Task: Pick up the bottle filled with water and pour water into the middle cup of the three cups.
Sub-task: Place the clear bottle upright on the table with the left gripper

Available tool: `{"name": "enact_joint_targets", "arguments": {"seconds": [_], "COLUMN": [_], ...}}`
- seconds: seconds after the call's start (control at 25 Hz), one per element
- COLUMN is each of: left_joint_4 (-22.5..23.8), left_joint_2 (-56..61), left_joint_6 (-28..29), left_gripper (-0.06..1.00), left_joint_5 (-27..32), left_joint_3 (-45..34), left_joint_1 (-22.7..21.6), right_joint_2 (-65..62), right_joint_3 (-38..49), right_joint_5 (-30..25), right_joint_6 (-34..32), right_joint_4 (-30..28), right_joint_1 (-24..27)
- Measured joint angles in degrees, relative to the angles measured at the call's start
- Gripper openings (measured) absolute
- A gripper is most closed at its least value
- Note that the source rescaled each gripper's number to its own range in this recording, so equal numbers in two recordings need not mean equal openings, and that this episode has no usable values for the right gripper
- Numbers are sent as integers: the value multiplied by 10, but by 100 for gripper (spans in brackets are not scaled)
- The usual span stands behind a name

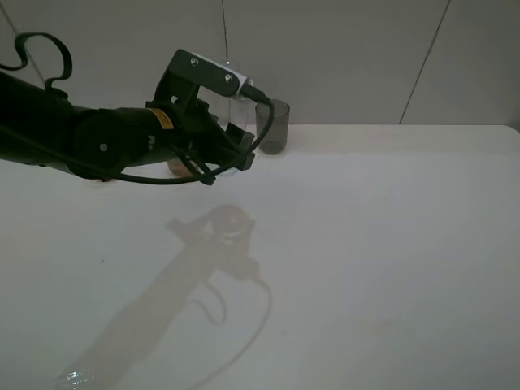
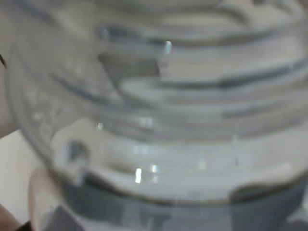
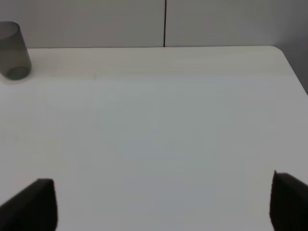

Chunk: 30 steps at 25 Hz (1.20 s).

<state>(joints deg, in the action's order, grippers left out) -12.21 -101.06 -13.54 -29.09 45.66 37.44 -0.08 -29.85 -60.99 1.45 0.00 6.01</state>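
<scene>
My left gripper should release the clear bottle on the table (image 1: 241, 232), before the dark grey cup.
My left gripper (image 1: 226, 138) is shut on the clear bottle (image 1: 233, 110) and holds it above the back of the table, just left of the dark grey cup (image 1: 273, 127). The bottle (image 2: 159, 106) fills the left wrist view, blurred and very close. A peach-toned tumbler (image 1: 175, 167) peeks out under the left arm; too little shows to tell whether it is the middle cup. The arm hides the rest of the cup row. My right gripper (image 3: 162, 204) is open over bare table, far from the grey cup (image 3: 12, 50).
The white table (image 1: 366, 244) ends at a pale tiled wall behind the cups. Its far right corner (image 3: 281, 50) shows in the right wrist view. The left arm's cable loops (image 1: 41, 49) rise at the far left.
</scene>
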Motion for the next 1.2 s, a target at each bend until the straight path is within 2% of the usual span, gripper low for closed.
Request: {"name": "enact_joint_targets", "arguments": {"seconds": [0.12,0.24,0.36,0.52,0.8,1.2], "left_joint_4": [27,79,126,166,175,194], "left_joint_2": [-6,-33,-74,-126,-181,-184], "left_joint_6": [61,112,135,135,139,139], "left_gripper": [1,1,1,1,1,1], "left_joint_5": [-82,-150,-199,-242,-259,-261], "left_joint_3": [-42,-73,-83,-83,-83,-83], "left_joint_1": [2,2,2,2,2,2], "right_joint_2": [0,0,0,0,0,0], "right_joint_3": [0,0,0,0,0,0], "right_joint_5": [0,0,0,0,0,0], "right_joint_6": [0,0,0,0,0,0], "right_joint_4": [0,0,0,0,0,0], "right_joint_1": [0,0,0,0,0,0]}}
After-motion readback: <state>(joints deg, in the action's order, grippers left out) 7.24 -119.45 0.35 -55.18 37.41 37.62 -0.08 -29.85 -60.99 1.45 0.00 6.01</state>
